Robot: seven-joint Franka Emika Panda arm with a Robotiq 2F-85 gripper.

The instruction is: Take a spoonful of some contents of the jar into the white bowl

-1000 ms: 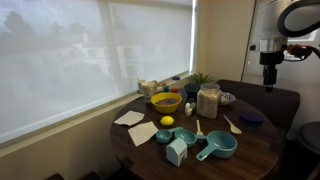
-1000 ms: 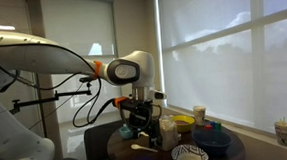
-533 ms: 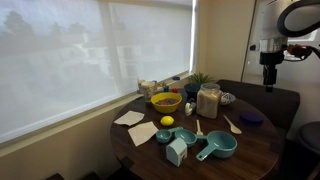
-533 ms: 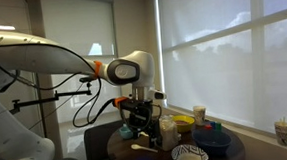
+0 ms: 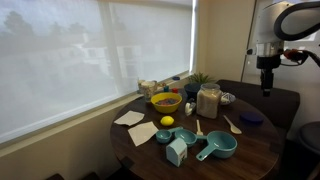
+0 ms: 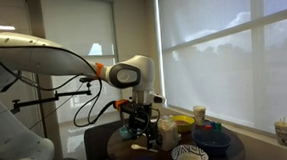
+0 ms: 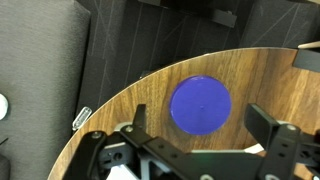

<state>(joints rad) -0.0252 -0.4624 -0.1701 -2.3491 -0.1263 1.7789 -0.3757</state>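
Note:
My gripper needs to next move to the white plastic spoon's handle (image 5: 229, 119), between the glass jar and the blue lid, and close there.
The glass jar (image 5: 208, 100) with pale contents stands open on the round wooden table (image 5: 250, 145); it also shows in an exterior view (image 6: 168, 131). Its blue lid (image 5: 250, 117) lies flat near the table edge. A white plastic spoon (image 5: 232, 124) lies between jar and lid. A small pale bowl (image 5: 228, 98) sits behind the jar. My gripper (image 5: 266, 86) hangs high above the lid, open and empty. In the wrist view the lid (image 7: 201, 92) lies straight below my spread fingers (image 7: 200, 114).
A yellow bowl (image 5: 165, 101), a lemon (image 5: 167, 121), teal measuring cups (image 5: 217, 148) and paper napkins (image 5: 130, 118) crowd the table's middle and left. A striped bowl (image 6: 188, 155) sits at the table's near side. A dark sofa (image 7: 40, 70) lies beyond the table edge.
My gripper has shifted slightly down and sideways above the lid. Nothing on the table has moved.

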